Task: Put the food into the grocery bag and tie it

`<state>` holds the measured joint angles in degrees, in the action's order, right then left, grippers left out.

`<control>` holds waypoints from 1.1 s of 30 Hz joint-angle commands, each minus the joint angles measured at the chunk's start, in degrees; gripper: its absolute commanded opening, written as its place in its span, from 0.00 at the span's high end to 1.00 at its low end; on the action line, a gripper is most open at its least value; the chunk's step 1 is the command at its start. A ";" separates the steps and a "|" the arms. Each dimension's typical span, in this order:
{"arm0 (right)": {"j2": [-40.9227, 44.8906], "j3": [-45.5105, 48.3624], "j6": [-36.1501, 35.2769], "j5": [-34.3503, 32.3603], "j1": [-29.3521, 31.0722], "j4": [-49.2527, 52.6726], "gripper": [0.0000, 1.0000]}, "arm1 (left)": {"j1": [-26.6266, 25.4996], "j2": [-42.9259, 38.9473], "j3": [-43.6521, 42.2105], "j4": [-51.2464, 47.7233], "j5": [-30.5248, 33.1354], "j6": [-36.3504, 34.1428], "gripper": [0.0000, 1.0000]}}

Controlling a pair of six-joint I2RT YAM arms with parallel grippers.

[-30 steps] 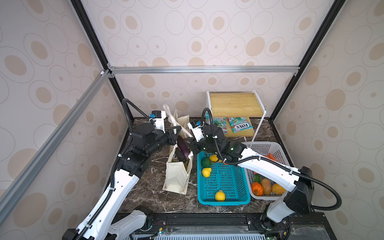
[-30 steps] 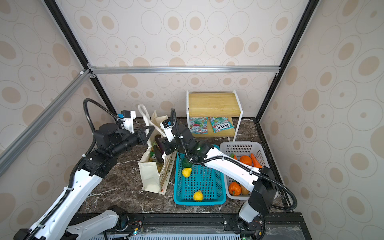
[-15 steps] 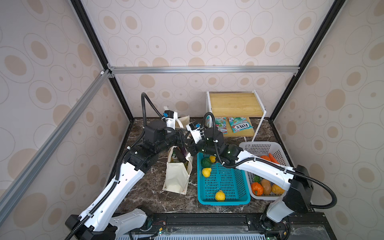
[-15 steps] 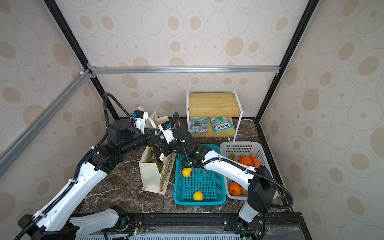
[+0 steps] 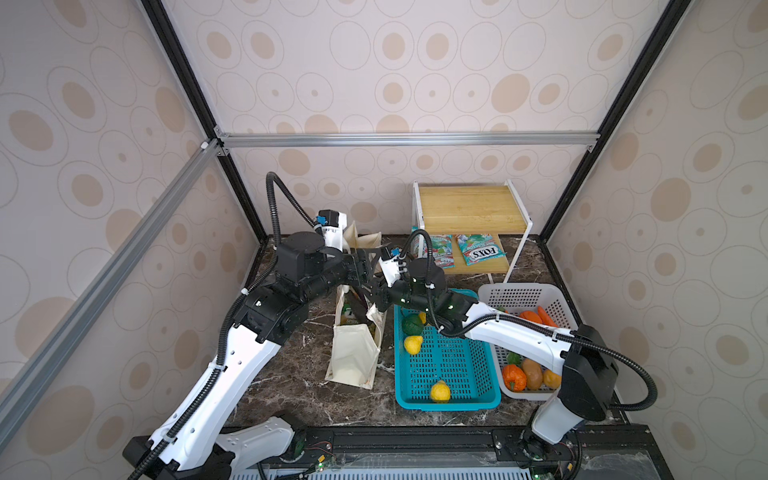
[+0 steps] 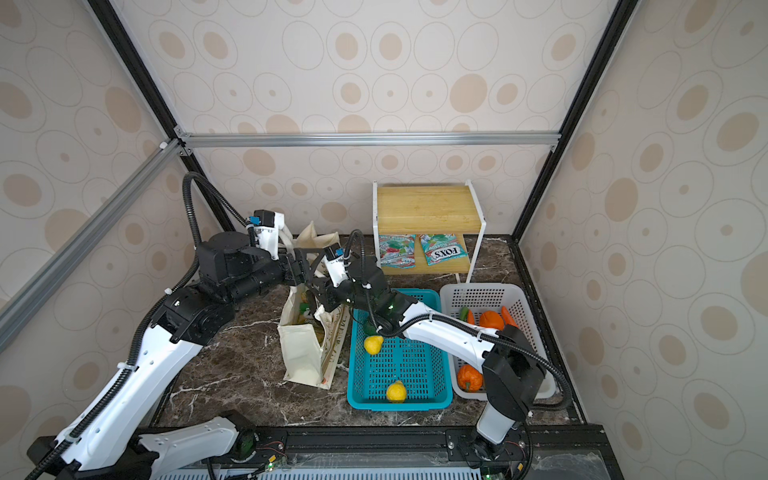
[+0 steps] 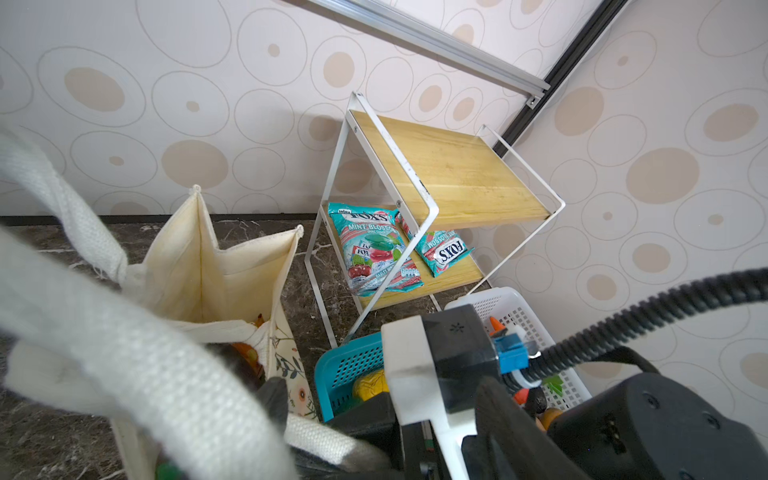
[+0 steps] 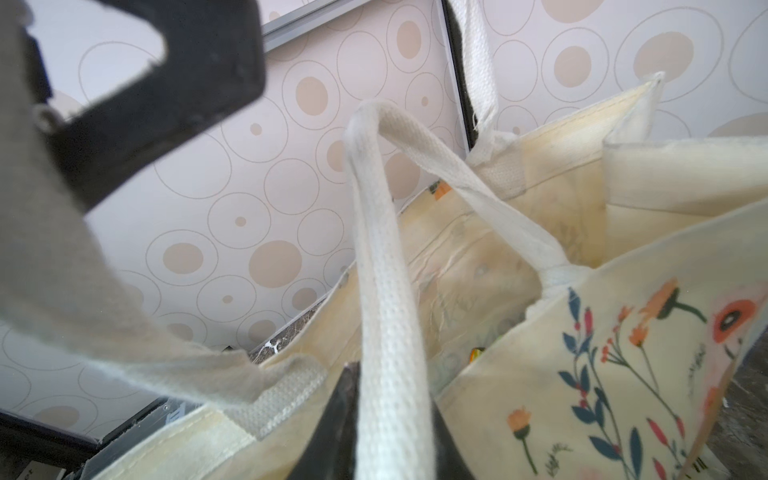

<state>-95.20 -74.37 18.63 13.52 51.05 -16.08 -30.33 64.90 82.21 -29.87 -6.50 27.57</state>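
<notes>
The white handle lies across one finger of the robot's left gripper, so that gripper should back clear and pinch the handle with its fingertips [image 7: 104,328] before tying.
The grocery bag [image 5: 353,357], a cream floral tote, stands open on the marble table in both top views [image 6: 303,357]. Both grippers meet above its mouth. My left gripper [image 7: 386,399] is open, with a white rope handle [image 7: 137,374] lying across one of its fingers [image 7: 274,399] and the right arm's wrist close in front. My right gripper [image 8: 386,395] is shut on another white handle [image 8: 382,324]. In the bag I see a green packet [image 6: 305,309] and something orange [image 7: 245,351]. Three yellow lemon-like fruits [image 5: 412,344] [image 5: 439,391] lie in the teal basket [image 5: 446,405].
A white basket [image 5: 523,293] with carrots and peppers stands right of the teal one. Behind them is a white wire rack with wooden shelves [image 5: 469,208] holding two teal FOXS packets [image 5: 480,249]. A dark green round fruit [image 5: 411,324] lies at the teal basket's far end.
My left arm has moved slightly, and its jaws have opened. The right gripper has shifted slightly left, still shut on its handle.
</notes>
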 commanded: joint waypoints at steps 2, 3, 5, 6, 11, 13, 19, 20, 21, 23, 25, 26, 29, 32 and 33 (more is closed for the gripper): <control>-0.88 -0.52 -0.10 0.65 -0.10 -2.30 0.99 | -0.53 1.62 5.99 -5.76 7.91 -3.02 0.35; -0.74 -0.01 -0.02 1.06 -0.15 -3.09 0.99 | -0.52 2.31 6.95 -7.33 9.62 -3.85 0.43; -0.54 1.01 0.50 1.49 -0.09 -5.23 0.99 | -0.68 4.36 9.13 -10.47 10.79 -5.18 0.70; -0.56 1.44 0.66 1.84 -0.15 -6.24 0.99 | -0.78 5.21 9.93 -11.43 10.23 -5.49 0.74; -1.37 2.42 3.33 3.10 -0.52 -12.36 1.00 | -5.34 9.49 15.47 -17.61 17.41 -6.69 0.71; -2.20 2.65 5.93 4.00 -1.15 -15.21 1.00 | -7.40 11.02 18.43 -21.36 22.33 -6.85 0.60; -5.50 1.38 10.10 6.23 -2.57 -19.25 1.00 | -9.93 12.62 22.23 -26.55 27.22 -8.45 0.12; -5.69 1.39 10.27 6.28 -2.58 -19.47 1.00 | -9.90 12.64 22.50 -27.07 27.82 -8.80 0.01; -5.63 1.55 10.28 6.19 -2.58 -19.60 1.00 | -9.85 12.68 22.68 -27.47 28.28 -8.98 0.01; -5.35 2.07 10.24 5.74 -2.54 -19.87 1.00 | -9.86 12.50 22.99 -27.74 28.88 -9.29 0.01; -5.26 2.03 9.93 5.54 -2.59 -19.39 1.00 | -9.93 12.06 22.84 -26.89 28.07 -9.55 0.01; -5.37 1.90 9.84 5.90 -2.58 -19.22 1.00 | -9.84 11.57 22.49 -25.81 27.13 -9.86 0.01; -5.87 1.42 10.34 6.92 -2.61 -19.16 1.00 | -9.86 11.82 24.33 -25.67 26.24 -10.09 0.01; -5.88 1.50 10.56 6.96 -2.55 -19.17 1.00 | -10.01 13.80 28.22 -30.08 31.29 -10.96 0.02; -5.70 1.59 10.63 6.92 -2.58 -19.17 1.00 | -10.01 14.56 28.86 -31.42 32.90 -11.33 0.10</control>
<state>-100.27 -72.34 28.67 19.53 48.51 -33.89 -39.90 78.52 107.02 -56.95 21.23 18.50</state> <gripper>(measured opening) 0.232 0.922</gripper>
